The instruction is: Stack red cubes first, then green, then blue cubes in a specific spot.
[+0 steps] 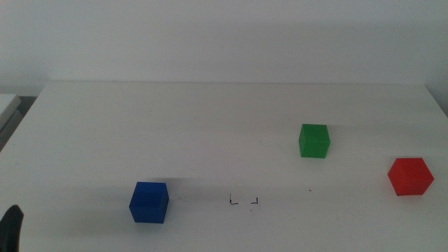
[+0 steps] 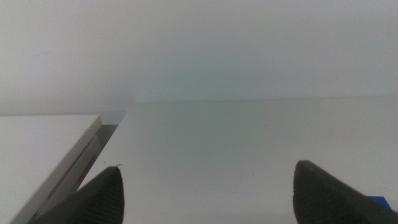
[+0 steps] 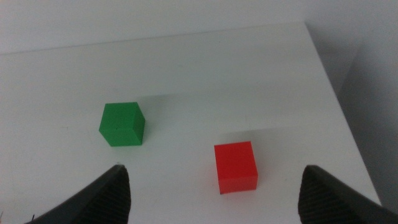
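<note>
My right gripper is to close on the opposite sides of the red cube (image 1: 411, 176) (image 3: 236, 168), because red goes first in the stack.
The red cube (image 1: 410, 176) sits at the table's right side, and the green cube (image 1: 314, 141) lies a little farther back and to its left. At the front left rests the blue cube (image 1: 149, 202). The spot (image 1: 243, 201), a small square of black corner brackets, lies bare at the front middle, to the right of the blue cube. My left gripper (image 2: 208, 202) is open and empty, and only a dark sliver of it (image 1: 10, 227) shows at the bottom left corner. My right gripper (image 3: 214, 199) is open, high in front of the red cube (image 3: 236, 167) and green cube (image 3: 122, 124).
The white table (image 1: 210, 119) ends at a pale wall at the back. A second white surface (image 2: 43, 149) adjoins its left edge across a narrow gap. A tiny black speck (image 1: 311, 189) lies right of the brackets. The table's right edge (image 3: 336, 93) runs near the red cube.
</note>
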### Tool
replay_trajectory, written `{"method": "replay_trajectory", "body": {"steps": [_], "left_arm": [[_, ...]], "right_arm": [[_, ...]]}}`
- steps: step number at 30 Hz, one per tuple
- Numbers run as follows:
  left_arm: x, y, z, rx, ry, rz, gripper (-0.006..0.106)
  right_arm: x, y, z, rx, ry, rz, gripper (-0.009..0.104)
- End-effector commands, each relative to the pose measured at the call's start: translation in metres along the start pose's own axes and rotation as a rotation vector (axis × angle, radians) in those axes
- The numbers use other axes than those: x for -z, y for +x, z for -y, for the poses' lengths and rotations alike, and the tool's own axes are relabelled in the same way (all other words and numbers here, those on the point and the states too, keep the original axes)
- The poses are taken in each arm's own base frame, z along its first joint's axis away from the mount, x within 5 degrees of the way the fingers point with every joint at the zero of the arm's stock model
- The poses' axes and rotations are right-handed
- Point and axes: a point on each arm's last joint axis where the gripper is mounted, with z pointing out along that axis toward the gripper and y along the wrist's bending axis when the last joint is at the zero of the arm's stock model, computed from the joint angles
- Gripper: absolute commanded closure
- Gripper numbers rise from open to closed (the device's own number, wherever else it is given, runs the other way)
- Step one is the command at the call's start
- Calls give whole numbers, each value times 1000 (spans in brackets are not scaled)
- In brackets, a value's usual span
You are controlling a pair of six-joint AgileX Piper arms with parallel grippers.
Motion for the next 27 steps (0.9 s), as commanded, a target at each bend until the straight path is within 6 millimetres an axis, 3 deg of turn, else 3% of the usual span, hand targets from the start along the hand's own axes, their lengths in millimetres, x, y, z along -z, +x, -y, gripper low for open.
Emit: {"method": "replay_trajectory", "body": {"steps": [1, 8, 14, 22, 27], "left_arm": [[0, -1, 0, 0, 3, 17, 9], [0, -1, 0, 0, 3, 17, 9], [0, -1, 0, 0, 3, 17, 9], [0, -1, 0, 0, 3, 17, 9], [0, -1, 0, 0, 3, 17, 9]], "right_arm": [[0, -3, 0, -19, 0, -19, 3], [-2, -6, 0, -11, 3, -3, 3], [-17, -27, -1, 32, 15, -167, 3], [-62, -65, -4, 33, 27, -404, 3], [-104, -64, -3, 33, 38, -519, 3]]}}
